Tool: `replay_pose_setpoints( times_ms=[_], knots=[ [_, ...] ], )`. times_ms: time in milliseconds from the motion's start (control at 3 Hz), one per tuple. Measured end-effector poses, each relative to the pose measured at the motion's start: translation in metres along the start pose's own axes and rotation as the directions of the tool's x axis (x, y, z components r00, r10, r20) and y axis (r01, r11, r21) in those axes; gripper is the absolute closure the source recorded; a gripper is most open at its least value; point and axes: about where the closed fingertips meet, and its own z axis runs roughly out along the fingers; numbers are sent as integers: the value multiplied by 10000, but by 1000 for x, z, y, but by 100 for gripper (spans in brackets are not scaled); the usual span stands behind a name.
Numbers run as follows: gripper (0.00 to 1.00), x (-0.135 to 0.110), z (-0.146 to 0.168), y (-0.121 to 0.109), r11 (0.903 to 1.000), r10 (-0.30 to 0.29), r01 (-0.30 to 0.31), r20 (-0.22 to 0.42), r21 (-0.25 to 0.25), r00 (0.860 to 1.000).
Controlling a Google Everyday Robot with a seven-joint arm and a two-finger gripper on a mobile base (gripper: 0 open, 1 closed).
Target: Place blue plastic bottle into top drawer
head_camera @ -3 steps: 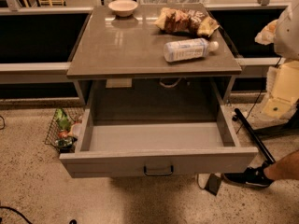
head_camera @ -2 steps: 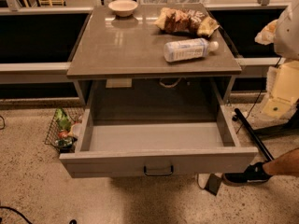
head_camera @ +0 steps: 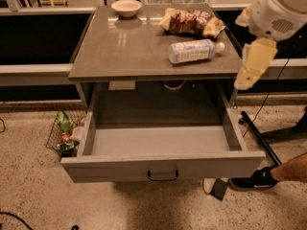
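I will next move my gripper to the middle of the blue plastic bottle's body [head_camera: 194, 51] and close it there, between the bottle's white cap and its bottom.
The blue plastic bottle [head_camera: 193, 51] lies on its side on the right part of the grey cabinet top [head_camera: 124, 47], with its white cap pointing right. The top drawer [head_camera: 160, 166] is pulled wide open below; its plain grey inside holds nothing and its dark handle [head_camera: 163, 176] sits at the front centre. My gripper [head_camera: 253, 63] hangs from the white arm at the right edge. It is beside the cabinet's right corner, to the right of the bottle and apart from it.
Crinkled snack bags [head_camera: 189, 21] lie behind the bottle and a pale bowl [head_camera: 126, 7] stands at the back left. A wire basket [head_camera: 65, 131] with items sits on the floor to the left. A black pole [head_camera: 259, 138] and a person's shoe [head_camera: 253, 179] are at the lower right.
My arm has moved left and back from the right edge, closer to the cabinet's right corner. The bottle and the drawer have not moved.
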Motion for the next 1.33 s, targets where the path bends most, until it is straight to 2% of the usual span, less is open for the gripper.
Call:
replay_pose_setpoints(
  times_ms=[333, 667, 1000, 1333],
  knots=[
    [0, -16, 36, -54, 9997, -249, 245, 843, 59, 9961],
    [0, -29, 90, -103, 9988, -385, 430, 1752, -221, 9838],
    [0, -29, 90, -103, 9988, -385, 430, 1752, -221, 9838],
    [0, -35, 107, -122, 9980, -620, 590, 1612, 228, 9850]
  ],
)
